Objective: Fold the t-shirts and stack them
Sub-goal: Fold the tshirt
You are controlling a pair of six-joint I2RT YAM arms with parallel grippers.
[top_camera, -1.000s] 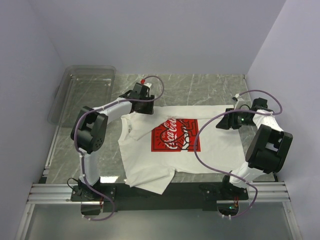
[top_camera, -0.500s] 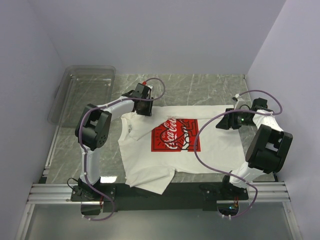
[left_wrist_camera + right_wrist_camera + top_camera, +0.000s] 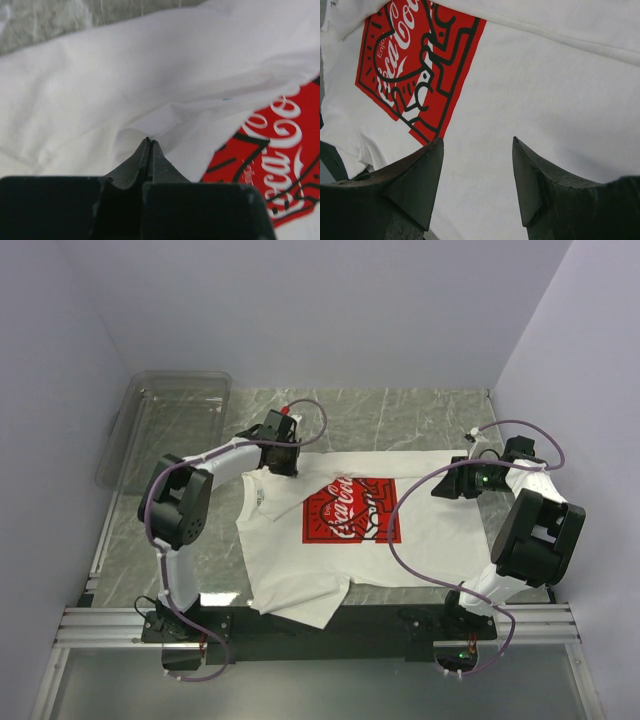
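Note:
Next, my left gripper opens, takes the edge [image 3: 308, 498] beside the red print and pulls it flat, as it is pinching a raised fold behind the sleeve's edge.
One white t-shirt [image 3: 295, 560] with a red square print [image 3: 352, 512] lies spread on the marble table, its collar to the left. My left gripper [image 3: 283, 467] sits at the shirt's far left shoulder. In the left wrist view its jaws [image 3: 149, 142] are shut, pinching a raised fold of the white t-shirt [image 3: 100, 90] beside the print [image 3: 280, 150]. My right gripper [image 3: 447, 486] hovers over the shirt's far right corner. In the right wrist view it [image 3: 477, 140] stands open above flat white fabric [image 3: 545, 85], with nothing between the fingers.
A clear plastic bin [image 3: 180, 375] stands at the far left of the table. Purple walls close in the left, back and right. The arms' bases and a metal rail [image 3: 320, 625] run along the near edge, where the shirt's sleeve hangs over.
My left gripper has closed onto the shirt's fabric at the far left shoulder and shifted slightly. The right arm has not moved.

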